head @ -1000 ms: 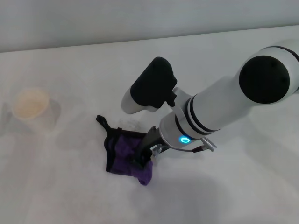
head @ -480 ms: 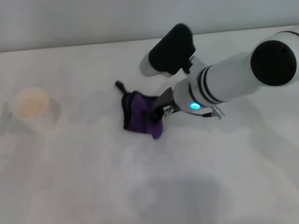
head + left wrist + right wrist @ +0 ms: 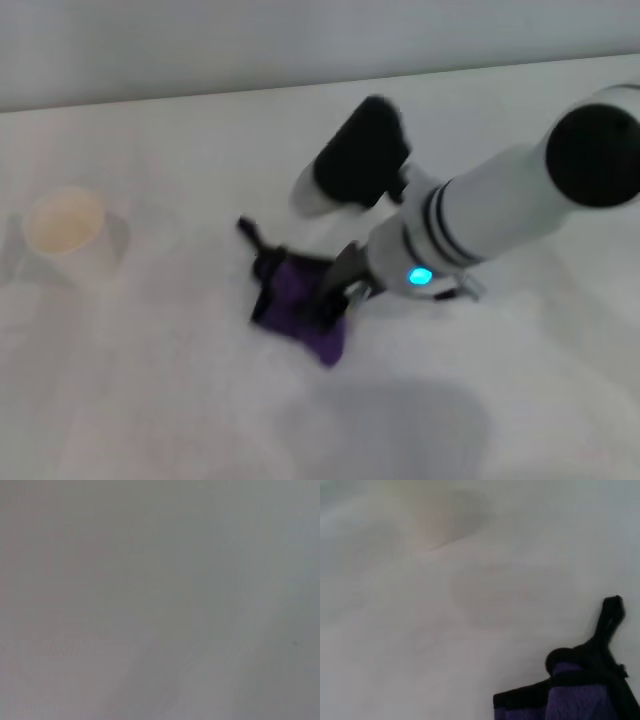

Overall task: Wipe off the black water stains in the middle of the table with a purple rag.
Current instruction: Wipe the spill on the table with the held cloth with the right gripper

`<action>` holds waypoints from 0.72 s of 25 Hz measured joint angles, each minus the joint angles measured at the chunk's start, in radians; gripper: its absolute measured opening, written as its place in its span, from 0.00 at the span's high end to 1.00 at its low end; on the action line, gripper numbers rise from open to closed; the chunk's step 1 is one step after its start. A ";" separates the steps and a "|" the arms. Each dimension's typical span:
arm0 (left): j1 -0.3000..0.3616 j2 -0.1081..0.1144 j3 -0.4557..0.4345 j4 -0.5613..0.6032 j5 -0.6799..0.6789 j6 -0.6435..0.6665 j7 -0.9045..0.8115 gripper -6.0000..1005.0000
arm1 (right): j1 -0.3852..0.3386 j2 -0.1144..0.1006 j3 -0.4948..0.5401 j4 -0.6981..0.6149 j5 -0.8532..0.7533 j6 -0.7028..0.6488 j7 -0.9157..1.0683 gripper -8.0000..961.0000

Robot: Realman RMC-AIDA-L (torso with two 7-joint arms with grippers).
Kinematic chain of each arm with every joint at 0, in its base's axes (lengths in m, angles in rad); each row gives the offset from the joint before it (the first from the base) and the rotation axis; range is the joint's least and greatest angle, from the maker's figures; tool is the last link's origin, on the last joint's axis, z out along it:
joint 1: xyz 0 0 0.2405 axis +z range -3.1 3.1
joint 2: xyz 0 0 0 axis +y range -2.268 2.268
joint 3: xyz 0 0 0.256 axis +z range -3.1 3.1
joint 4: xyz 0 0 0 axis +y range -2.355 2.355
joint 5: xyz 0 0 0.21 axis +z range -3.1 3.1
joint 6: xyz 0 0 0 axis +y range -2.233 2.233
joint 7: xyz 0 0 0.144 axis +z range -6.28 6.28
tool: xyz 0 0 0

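The right gripper will set the purple rag on the table farther from the paper cup [image 3: 403, 236], nearer the grey wall.
The purple rag [image 3: 297, 308] with black edging lies bunched on the white table [image 3: 150, 400] near its middle, its black loop tab [image 3: 250, 232] pointing away to the far left. My right gripper [image 3: 335, 293] comes down from the right, is shut on the rag and presses it to the tabletop. The right wrist view shows the rag [image 3: 577, 696] and its tab [image 3: 612, 611]. The black water stains are not visible; only a faint smudge [image 3: 487, 595] shows on the table. My left gripper is out of view; its wrist view shows only a plain grey surface.
A white paper cup [image 3: 65, 228] stands at the left of the table, apart from the rag, and shows blurred in the right wrist view [image 3: 445, 517]. The table's far edge [image 3: 200, 98] meets a grey wall.
The right gripper dragged the rag from the near side away toward the far side, and has now pulled it back nearer and slightly left. The cup has not moved.
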 joint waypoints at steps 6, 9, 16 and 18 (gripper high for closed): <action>-0.018 0.000 0.006 -0.006 0.008 0.000 -0.007 0.12 | 0.002 0.003 -0.126 -0.081 0.033 -0.023 0.000 0.86; -0.023 0.000 0.007 -0.002 0.008 0.000 -0.009 0.12 | 0.001 0.002 -0.127 -0.031 0.038 -0.122 0.000 0.85; -0.024 -0.001 0.006 -0.006 0.008 0.001 -0.037 0.12 | -0.029 -0.010 0.043 0.075 0.042 -0.186 -0.006 0.84; -0.024 -0.001 0.003 -0.007 0.006 0.005 -0.037 0.12 | -0.052 -0.014 0.109 0.080 0.040 -0.155 -0.036 0.83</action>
